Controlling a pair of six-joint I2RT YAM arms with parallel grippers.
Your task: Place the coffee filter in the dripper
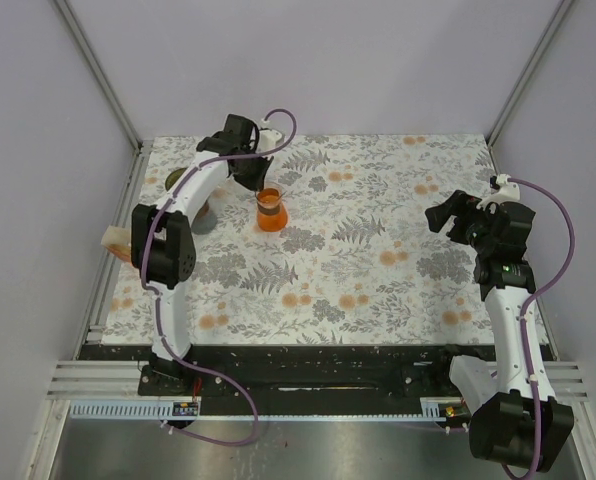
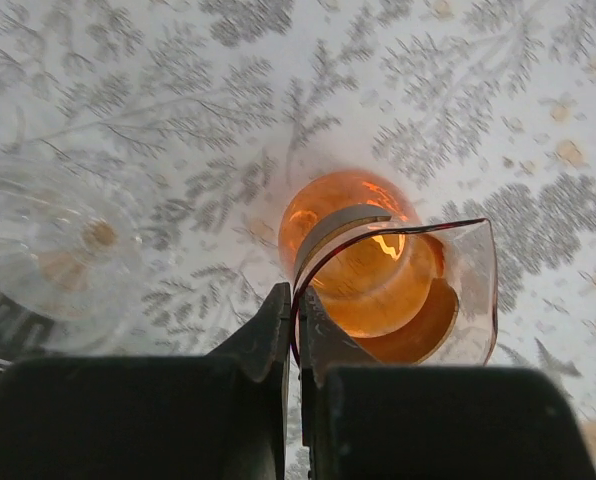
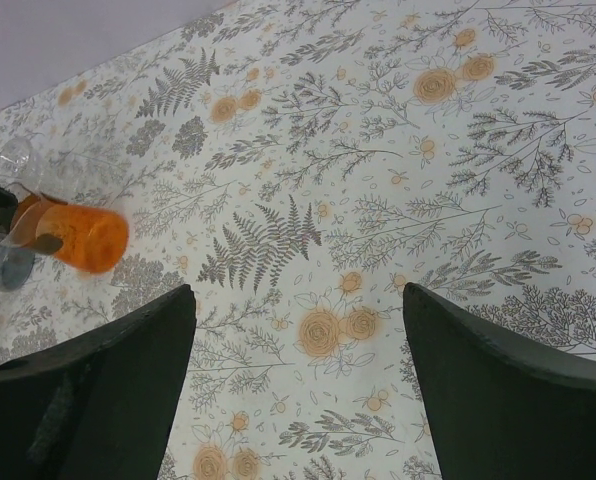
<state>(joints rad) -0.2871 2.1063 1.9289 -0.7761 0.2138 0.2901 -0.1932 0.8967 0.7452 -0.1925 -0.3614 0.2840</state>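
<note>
Next, I release the orange dripper on the cloth point(image 1: 303, 272) between the grey fern's tip and the paired orange flowers with my left gripper.
The orange see-through dripper point(image 1: 270, 212) stands on the flowered cloth at the back left. My left gripper point(image 1: 260, 190) reaches down to it from behind. In the left wrist view this gripper point(image 2: 296, 302) is shut on the thin rim of the dripper point(image 2: 378, 270), one finger inside the wall and one outside. A tan, paper-like piece point(image 1: 116, 243) at the table's left edge, partly behind the left arm, looks like the coffee filter. My right gripper point(image 1: 440, 215) hovers open over the right side of the cloth, nothing between its fingers point(image 3: 298, 295). The right wrist view shows the dripper point(image 3: 78, 235) far to the left.
A clear glass vessel point(image 2: 58, 255) stands just left of the dripper. A grey round object point(image 1: 203, 216) and an olive one point(image 1: 174, 178) lie by the left arm. Metal frame rails and pale walls close in the table point(image 1: 358, 270) on three sides.
</note>
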